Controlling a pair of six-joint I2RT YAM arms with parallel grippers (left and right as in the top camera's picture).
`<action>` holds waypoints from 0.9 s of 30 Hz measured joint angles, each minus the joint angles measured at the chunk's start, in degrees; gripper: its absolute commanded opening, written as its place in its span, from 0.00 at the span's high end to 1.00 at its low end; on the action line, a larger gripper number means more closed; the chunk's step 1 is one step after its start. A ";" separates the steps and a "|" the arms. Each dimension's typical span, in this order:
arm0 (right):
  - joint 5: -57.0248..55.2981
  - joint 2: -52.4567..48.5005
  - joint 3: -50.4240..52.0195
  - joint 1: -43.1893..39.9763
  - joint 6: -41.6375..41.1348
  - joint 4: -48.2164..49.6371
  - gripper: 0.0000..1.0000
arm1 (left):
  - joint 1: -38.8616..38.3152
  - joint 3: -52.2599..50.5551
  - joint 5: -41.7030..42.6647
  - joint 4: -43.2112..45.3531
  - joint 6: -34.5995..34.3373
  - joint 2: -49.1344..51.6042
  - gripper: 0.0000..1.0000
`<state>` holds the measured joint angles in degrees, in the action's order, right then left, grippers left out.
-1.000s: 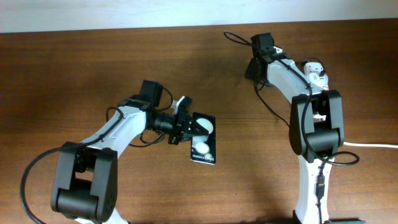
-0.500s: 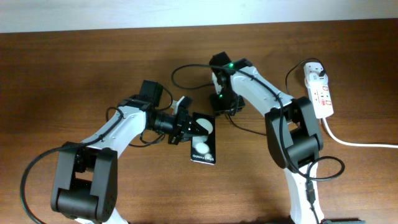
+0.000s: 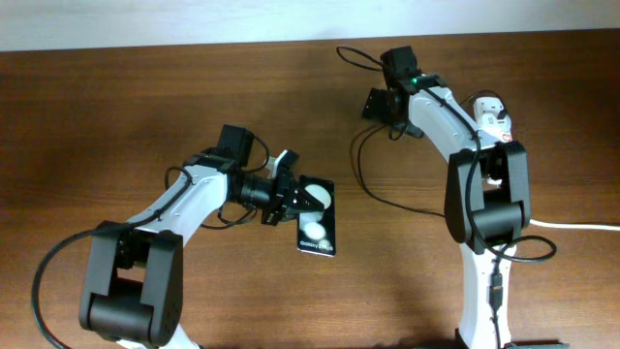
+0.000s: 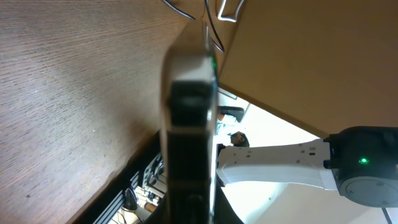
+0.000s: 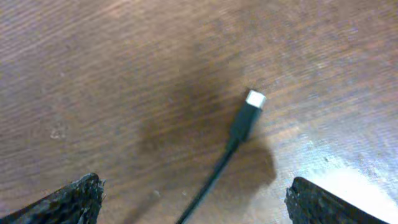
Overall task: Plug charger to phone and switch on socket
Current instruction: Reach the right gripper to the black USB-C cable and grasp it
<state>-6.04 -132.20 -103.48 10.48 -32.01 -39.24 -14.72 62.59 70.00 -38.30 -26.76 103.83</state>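
The charger's connector lies at a slant under my right gripper's fingers. Next, I line up with it and take its cable end (image 5: pixel 232 145), leaving its metal tip free.
The black phone (image 3: pixel 319 221), two white circles on its face, is held up above mid-table with my left gripper (image 3: pixel 291 199) shut on its upper left end. In the left wrist view the phone (image 4: pixel 189 118) shows edge-on, running straight out from the left gripper (image 4: pixel 189 214). My right gripper (image 3: pixel 380 103) hovers at the back of the table, open. Between its wide-apart fingertips (image 5: pixel 71 199) lies the charger's black connector tip (image 5: pixel 247 117), loose on the wood, right gripper (image 5: pixel 199 208) not touching it. The charger cable (image 3: pixel 360 170) loops towards the right. The white socket (image 3: pixel 496 116) lies at the back right, partly hidden by the right arm.
The socket's thick white cord (image 3: pixel 576 226) runs off the right edge. The right arm's upright link (image 3: pixel 482 204) stands over the front right. The back wall's edge (image 3: pixel 194 44) bounds the table.
The right gripper has drawn back from beside the phone to the rear of the table and opened wide; the connector tip lies free. The left gripper and phone have not moved.
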 measured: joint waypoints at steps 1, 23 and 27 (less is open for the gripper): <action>-0.48 -1.18 -0.13 0.07 -0.02 0.35 0.18 | 0.00 0.00 0.02 -0.02 -0.02 0.00 1.00; 3.43 -3.15 -3.04 5.22 18.01 -2.95 0.68 | 0.00 0.00 0.00 0.02 -0.50 0.00 1.00; 2.91 -3.15 -3.08 5.09 15.23 -3.34 0.84 | 0.00 0.00 0.00 0.02 -0.50 0.00 1.00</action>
<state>-3.14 -135.35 -106.56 15.57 -16.78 -42.59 -14.72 62.59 70.00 -38.28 -27.27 103.83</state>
